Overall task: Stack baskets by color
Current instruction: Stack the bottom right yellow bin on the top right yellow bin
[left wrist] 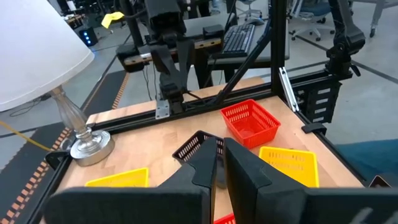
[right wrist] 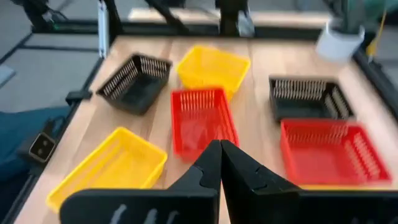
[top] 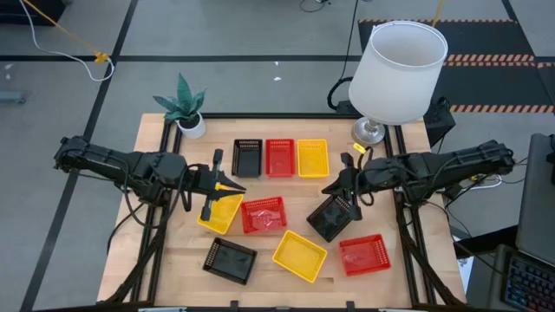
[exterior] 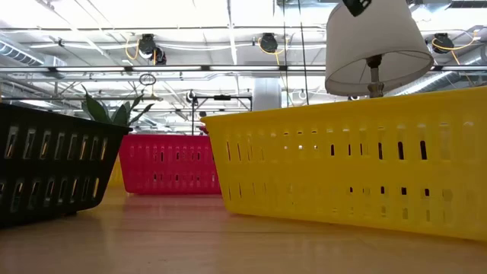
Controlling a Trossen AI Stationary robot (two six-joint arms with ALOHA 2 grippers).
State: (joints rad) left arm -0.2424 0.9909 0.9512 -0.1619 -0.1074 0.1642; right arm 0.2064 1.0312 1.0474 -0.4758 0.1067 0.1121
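Note:
My right gripper will close on the short side's rim (top: 319, 267) of the yellow basket at the near edge, on the side that faces the red basket at the near edge.
Several slotted baskets lie on the wooden table (top: 173, 260). A black (top: 247, 158), a red (top: 279, 157) and a yellow one (top: 313, 157) stand in a row at the far side. Nearer lie a yellow (top: 219, 212), a red (top: 264, 215) and a tilted black one (top: 330, 221). At the near edge are a black (top: 230, 260), a yellow (top: 299, 256) and a red one (top: 364, 255). My left gripper (top: 231, 185) hovers slightly open above the left yellow basket. My right gripper (top: 333, 185) hovers shut above the tilted black basket. Both hold nothing.
A white lamp (top: 399, 61) stands on its metal foot (top: 369, 132) at the table's far right corner. A small potted plant (top: 185, 108) stands at the far left corner. Bare wood shows along the left and right edges.

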